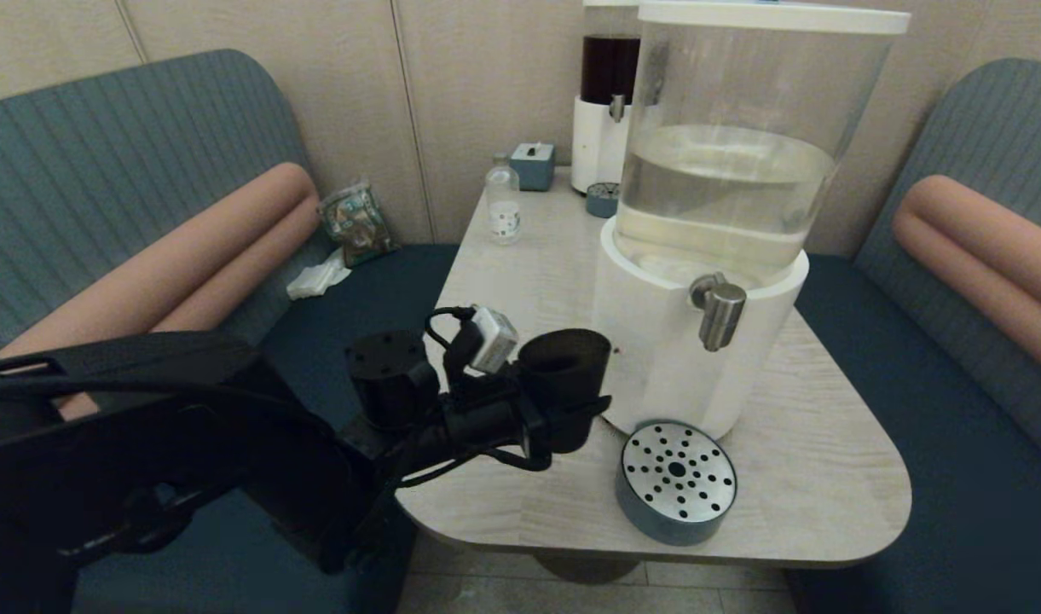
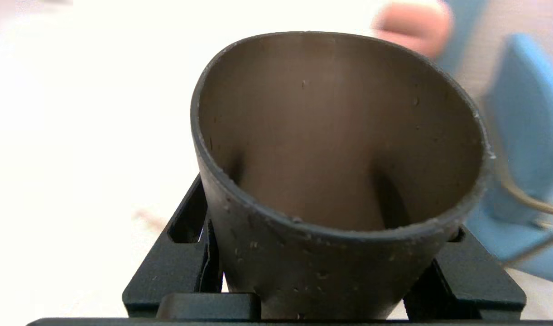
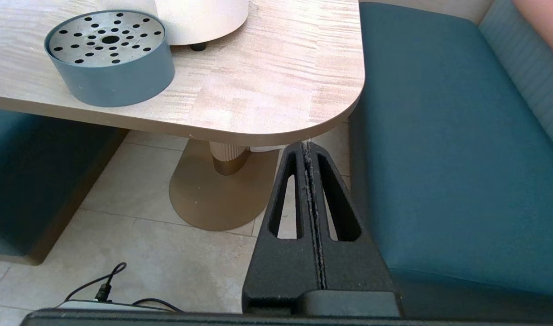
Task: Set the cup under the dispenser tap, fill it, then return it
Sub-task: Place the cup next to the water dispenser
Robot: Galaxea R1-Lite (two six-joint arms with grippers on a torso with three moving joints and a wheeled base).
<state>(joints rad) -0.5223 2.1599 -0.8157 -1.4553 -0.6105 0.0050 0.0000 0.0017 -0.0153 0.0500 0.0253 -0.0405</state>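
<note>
My left gripper will let go of the black cup on the table edge (image 1: 470, 383) between the bag's bench and white dispenser.
The black cup (image 1: 565, 362) is held upright above the table's left side, just left of the white dispenser base (image 1: 656, 341). My left gripper (image 1: 571, 411) is shut on the cup around its lower half, coming in from the left. In the left wrist view the cup (image 2: 339, 136) fills the picture, looks empty inside, and has a black finger (image 2: 181, 262) on each side. The steel dispenser tap (image 1: 720, 312) sticks out over the round perforated drip tray (image 1: 677, 479), to the right of the cup. My right gripper (image 3: 307, 146) is shut and empty, hanging in front of the table's near right corner.
A second dispenser with dark liquid (image 1: 607, 102) stands at the back, with a small clear bottle (image 1: 503, 205), a blue box (image 1: 533, 165) and a small blue tray (image 1: 603, 199) nearby. Blue bench seats flank the table (image 1: 827, 443); cables lie on the floor (image 3: 104, 290).
</note>
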